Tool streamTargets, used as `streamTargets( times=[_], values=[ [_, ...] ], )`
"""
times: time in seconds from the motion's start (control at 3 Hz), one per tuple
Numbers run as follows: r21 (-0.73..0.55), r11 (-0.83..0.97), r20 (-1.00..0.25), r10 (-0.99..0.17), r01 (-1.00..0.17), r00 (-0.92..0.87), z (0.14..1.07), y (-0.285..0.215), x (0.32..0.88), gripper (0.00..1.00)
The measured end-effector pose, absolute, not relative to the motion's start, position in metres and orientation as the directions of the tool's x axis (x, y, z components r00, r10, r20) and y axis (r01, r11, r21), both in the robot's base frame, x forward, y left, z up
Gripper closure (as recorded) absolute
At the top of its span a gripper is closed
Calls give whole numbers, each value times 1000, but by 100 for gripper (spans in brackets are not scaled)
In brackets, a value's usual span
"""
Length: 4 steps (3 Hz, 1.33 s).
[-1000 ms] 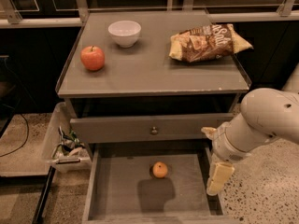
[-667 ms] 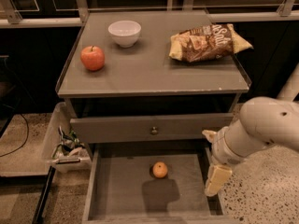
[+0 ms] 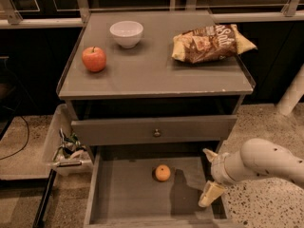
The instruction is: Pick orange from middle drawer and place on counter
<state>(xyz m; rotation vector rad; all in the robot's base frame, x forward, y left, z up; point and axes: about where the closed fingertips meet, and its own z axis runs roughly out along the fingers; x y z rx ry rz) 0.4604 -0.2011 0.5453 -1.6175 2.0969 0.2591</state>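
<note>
The robot's gripper needs to next move to the orange in the open middle drawer and close its fingers around the orange's middle (image 3: 162,173).
The orange (image 3: 163,173) lies on the bare grey floor of the open middle drawer (image 3: 123,198), near its centre back. My gripper (image 3: 209,176) hangs at the drawer's right side, to the right of the orange and apart from it, with one pale finger (image 3: 210,194) pointing down over the drawer's right wall. The gripper holds nothing. The counter (image 3: 152,75) is the grey cabinet top above.
On the counter stand a red apple (image 3: 94,59) at the left, a white bowl (image 3: 126,33) at the back and a brown chip bag (image 3: 211,43) at the right. A closed drawer front with a brass knob (image 3: 156,132) sits above the open drawer. A bin of clutter (image 3: 66,147) stands left.
My arm has dropped lower, and the gripper sits lower beside the drawer's right wall. The orange has not moved.
</note>
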Motion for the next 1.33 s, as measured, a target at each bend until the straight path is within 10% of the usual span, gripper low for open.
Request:
streamTargets(
  times=[1.33],
  values=[
    [-157, 363, -636, -749, -919, -187, 473, -174, 496, 0]
  ],
)
